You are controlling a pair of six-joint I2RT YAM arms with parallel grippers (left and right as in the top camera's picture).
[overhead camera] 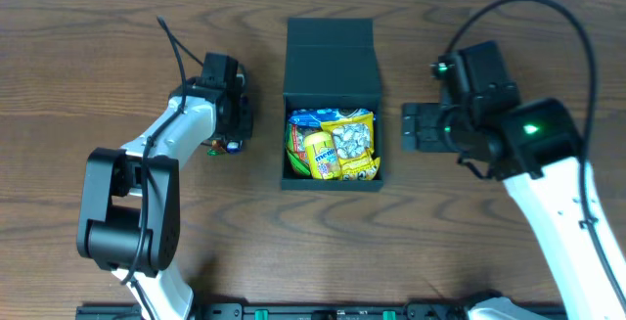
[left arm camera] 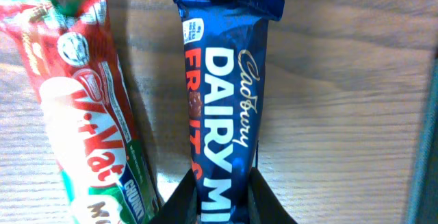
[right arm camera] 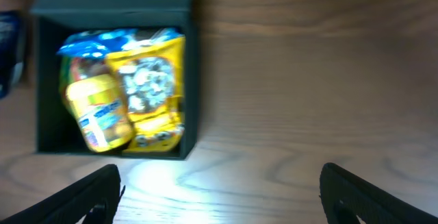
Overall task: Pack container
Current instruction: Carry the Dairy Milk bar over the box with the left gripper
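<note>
Next, my left gripper lets go of the Cadbury Dairy Milk bar on the blue packet [overhead camera: 335,114] along the back side of the container.
The dark teal container [overhead camera: 333,185] stands mid-table with its flap lid [overhead camera: 330,56] open toward the back. Inside are a yellow snack bag [overhead camera: 354,144], a yellow tube [overhead camera: 321,154] and blue and green packets. My left gripper [overhead camera: 231,124] is left of the container. In the left wrist view my left gripper [left arm camera: 224,203] is shut on a blue Cadbury Dairy Milk bar [left arm camera: 226,107]. A red and green KitKat Chunky bar [left arm camera: 89,128] lies beside it. My right gripper [overhead camera: 416,127] is open and empty, right of the container. The right wrist view shows the container [right arm camera: 192,80] ahead of my right gripper [right arm camera: 222,200].
The container's dark wall [left arm camera: 430,148] shows at the right edge of the left wrist view. Bare wooden tabletop [overhead camera: 489,251] lies right of and in front of the container. A black rail [overhead camera: 323,310] runs along the front edge.
</note>
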